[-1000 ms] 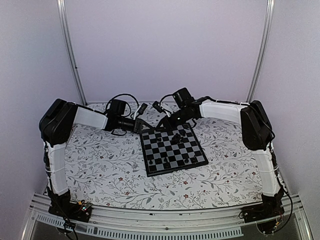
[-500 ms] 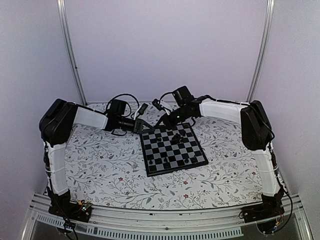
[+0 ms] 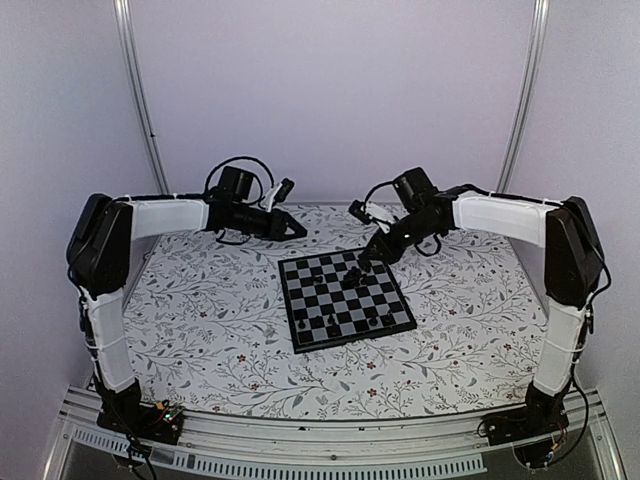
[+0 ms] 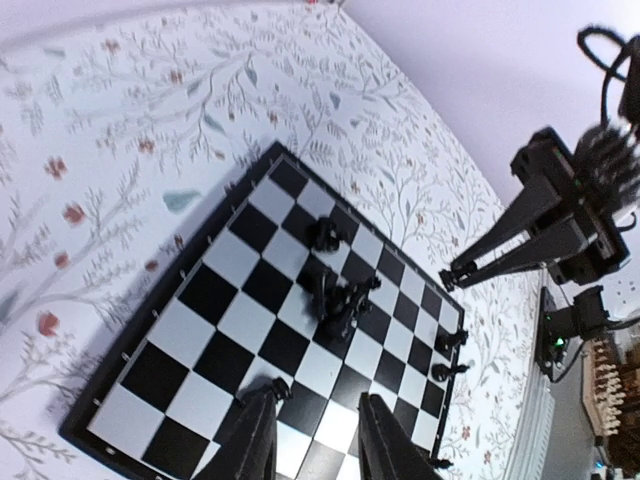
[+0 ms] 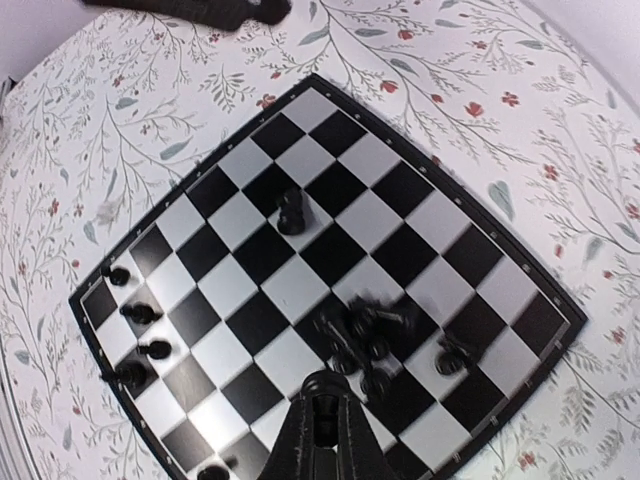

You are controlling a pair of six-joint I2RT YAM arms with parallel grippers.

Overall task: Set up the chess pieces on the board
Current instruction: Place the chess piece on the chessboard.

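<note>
I need to set the small dark chess piece with my right gripper on the dark square (image 3: 397,307) behind the board's near white corner.
The board (image 3: 310,338) lies mid-table with black chess pieces on it. A tangled heap of pieces (image 5: 368,328) sits near its centre, one stands alone (image 5: 291,213), and several line one edge (image 5: 140,313). My right gripper (image 5: 322,386) hovers over the board close to the heap, shut on a small dark chess piece pinched at its tips. In the top view that gripper (image 3: 366,262) hangs above the board's far edge. My left gripper (image 4: 315,400) is open with nothing between its fingers. It floats above the board, and in the top view the left gripper (image 3: 298,232) is beyond the far left corner.
The board rests on a floral tablecloth (image 3: 200,330). Cables loop behind both wrists near the back wall (image 3: 240,170). Metal rails (image 3: 140,110) stand at the back corners. The right arm's fingers (image 4: 490,262) show at the right of the left wrist view.
Both arms have risen and spread apart. My left gripper pulled back from the board's far left corner and opened. My right gripper took the piece from the left gripper at the board's far left corner and lifted to the right.
</note>
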